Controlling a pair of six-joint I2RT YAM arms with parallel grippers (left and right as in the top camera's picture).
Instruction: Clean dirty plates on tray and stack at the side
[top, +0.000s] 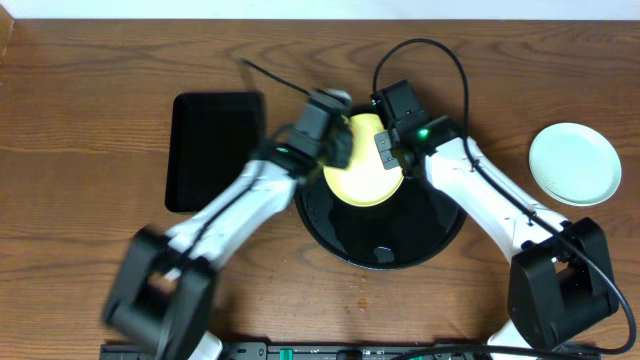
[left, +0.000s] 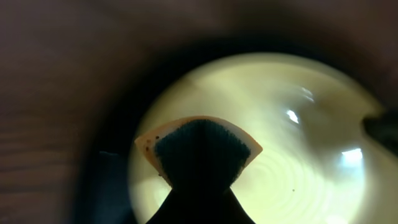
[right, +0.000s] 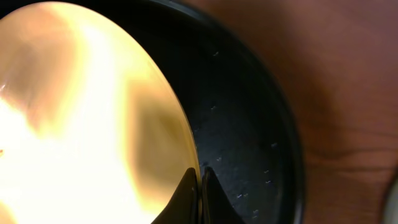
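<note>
I should release the sponge from my left gripper near the middle of the smaller rectangular black tray (top: 225, 164).
The pale yellow plate (top: 365, 172) is held tilted over the round black tray (top: 400, 245). My right gripper (top: 388, 150) is shut on the plate's rim, as the right wrist view shows (right: 200, 175), with the plate (right: 81, 124) to the left of the jaws and the tray (right: 249, 143) behind. My left gripper (top: 335, 140) is shut on a sponge (left: 199, 146), orange with a dark scrub face, and holds it above the plate's face (left: 298, 143). A mint-green plate (top: 574, 163) lies on the table at the right; I cannot tell whether another lies under it.
A smaller rectangular black tray (top: 215, 150) lies on the wooden table to the left of the round tray. A black cable loops over the table behind the round tray. The mint-green plate sits near the table's right edge.
</note>
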